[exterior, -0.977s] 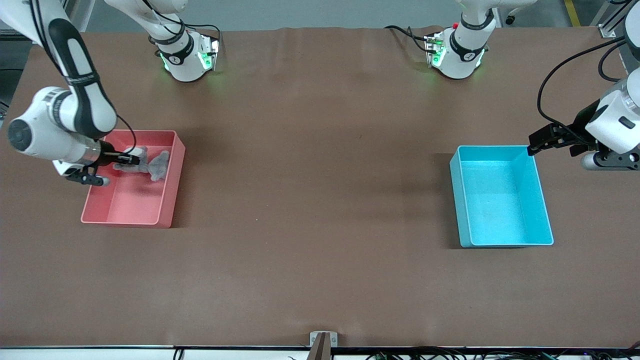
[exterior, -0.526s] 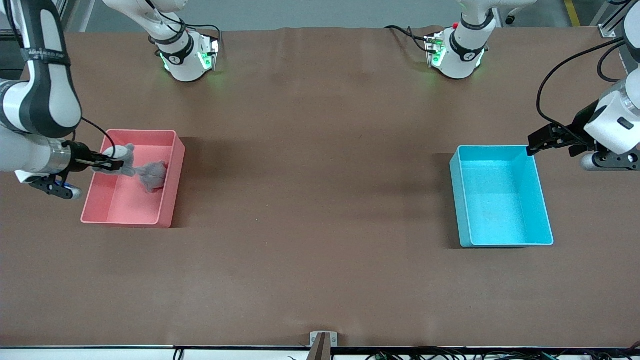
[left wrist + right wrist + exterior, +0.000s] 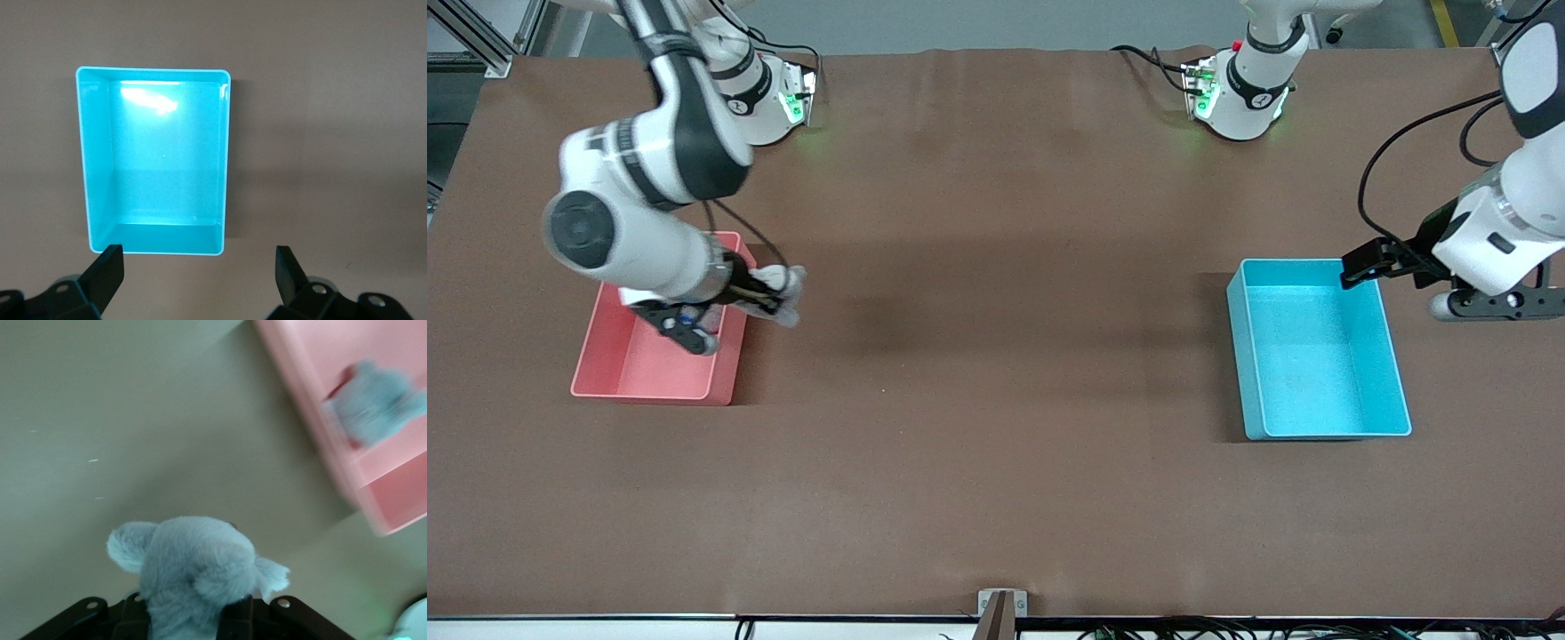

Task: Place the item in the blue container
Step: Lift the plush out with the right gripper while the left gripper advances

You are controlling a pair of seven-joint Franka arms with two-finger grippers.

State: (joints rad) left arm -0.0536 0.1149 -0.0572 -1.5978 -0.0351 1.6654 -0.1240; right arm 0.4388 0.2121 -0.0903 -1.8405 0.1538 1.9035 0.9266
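My right gripper should release the grey plush toy on the cloth midway (image 3: 972, 348) between the pink bin and the blue container. The toy now hangs over the pink bin's edge.
The item, a grey plush toy (image 3: 790, 290) (image 3: 193, 567), hangs in my right gripper (image 3: 769, 294) (image 3: 191, 613), whose fingers are shut on it. It is in the air over the pink bin's (image 3: 654, 397) (image 3: 393, 487) edge that faces the table's middle. A second grey plush (image 3: 375, 401) lies in the pink bin. The blue container (image 3: 1316, 356) (image 3: 153, 167) stands open-topped and bare inside at the left arm's end of the table. My left gripper (image 3: 1356, 267) (image 3: 198, 253) hovers open over a corner of that container with nothing between its fingers.
Brown table cloth (image 3: 996, 400) stretches between the two bins. Both arm bases (image 3: 760, 98) (image 3: 1240, 93) stand at the table's edge farthest from the front camera. A small bracket (image 3: 1001, 604) sits at the nearest edge.
My right arm has lifted the plush out of the pink bin and swung it toward the table's middle. My left gripper has shifted slightly toward the blue container.
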